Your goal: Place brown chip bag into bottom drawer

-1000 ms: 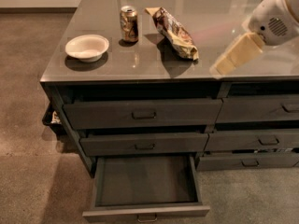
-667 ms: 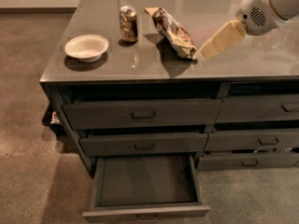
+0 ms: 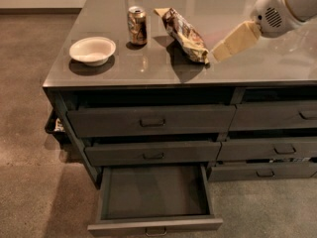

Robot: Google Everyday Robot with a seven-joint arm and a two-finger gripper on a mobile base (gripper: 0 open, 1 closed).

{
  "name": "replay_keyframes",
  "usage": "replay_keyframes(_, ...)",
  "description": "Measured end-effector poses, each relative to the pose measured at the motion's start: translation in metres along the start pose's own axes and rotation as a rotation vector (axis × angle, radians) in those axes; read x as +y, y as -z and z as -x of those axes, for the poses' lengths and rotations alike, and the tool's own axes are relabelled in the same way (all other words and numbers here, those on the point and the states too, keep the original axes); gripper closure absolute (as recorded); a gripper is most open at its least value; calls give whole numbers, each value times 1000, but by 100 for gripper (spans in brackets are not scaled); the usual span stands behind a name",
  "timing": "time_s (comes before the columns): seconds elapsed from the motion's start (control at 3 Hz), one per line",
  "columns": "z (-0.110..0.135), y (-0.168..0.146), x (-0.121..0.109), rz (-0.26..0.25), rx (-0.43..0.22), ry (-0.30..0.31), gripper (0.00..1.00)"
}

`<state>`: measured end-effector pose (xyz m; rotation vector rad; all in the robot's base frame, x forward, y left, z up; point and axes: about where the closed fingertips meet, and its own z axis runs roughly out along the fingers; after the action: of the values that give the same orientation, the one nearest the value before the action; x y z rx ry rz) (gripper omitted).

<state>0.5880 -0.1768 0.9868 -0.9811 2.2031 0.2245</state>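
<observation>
The brown chip bag's middle [image 3: 182, 30] lies between its tan ends. My gripper will go there next and close on it.
The brown chip bag [image 3: 184, 33] lies on the grey countertop [image 3: 148, 68], right of a gold-brown soda can [image 3: 137, 25]. It is dark brown foil with tan ends, lying diagonally. My gripper [image 3: 220, 50] reaches in from the upper right, its cream-coloured tip just right of the bag's near end, well above the counter. The bottom drawer [image 3: 154, 195] is pulled open at the lower middle, its dark interior empty.
A white bowl [image 3: 92, 50] sits at the counter's left. Two shallower closed drawers [image 3: 151, 120] sit above the open one. A right-hand column of drawers [image 3: 277, 133] is closed. Brown concrete surrounds the cabinet.
My gripper has moved left and away from the counter's front edge, closing in on the near end of the chip bag. The bag, can and bowl have not moved.
</observation>
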Motion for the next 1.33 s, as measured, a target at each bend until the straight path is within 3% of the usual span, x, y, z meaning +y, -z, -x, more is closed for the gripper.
replay_keyframes(0.67, 52, -53, -9, -29, -41, -49, 0)
replay_keyframes(1.0, 78, -91, -15, -21, -40, -74, 0)
replay_keyframes(1.33, 88, -138, -31, -38, 1, -117, 0)
